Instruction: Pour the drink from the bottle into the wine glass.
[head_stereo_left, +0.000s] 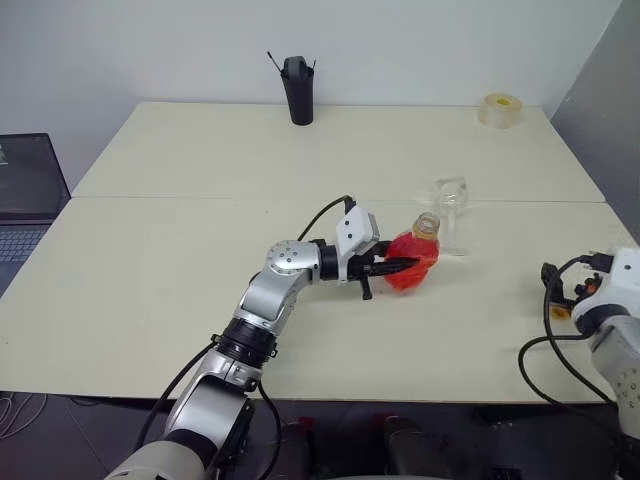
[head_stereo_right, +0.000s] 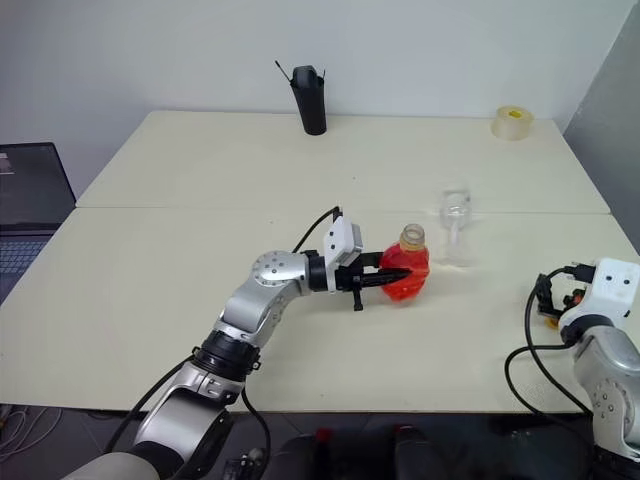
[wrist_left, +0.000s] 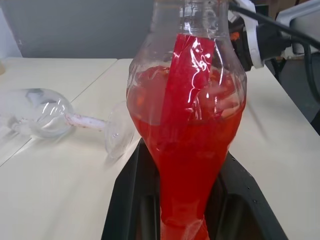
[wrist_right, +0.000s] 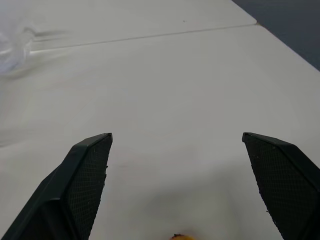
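Next, my left gripper sets the bottle down on the laptop's side of the table (head_stereo_left: 245, 220), placing it just in front of the seam there. The bottle is now over the table's middle.
The bottle (head_stereo_left: 413, 258) is small and clear, with a bulging body holding the red drink (wrist_left: 187, 150) and an uncapped neck. My left gripper (head_stereo_left: 395, 267) is shut on its body from the left and holds it near upright over the middle of the table. The wine glass (head_stereo_left: 452, 208), clear and empty, lies on its side just behind and to the right of the bottle, apart from it. My right gripper (wrist_right: 176, 135) is open near the table's right front edge, low over the tabletop with nothing between its fingers. A small yellow-orange piece (wrist_right: 177, 236) lies just beneath it.
A tall black holder (head_stereo_left: 298, 90) stands at the back centre and a roll of tape (head_stereo_left: 500, 110) at the back right corner. A laptop (head_stereo_left: 25, 195) sits off the table's left side. A seam (head_stereo_left: 200, 198) runs across the cream tabletop.
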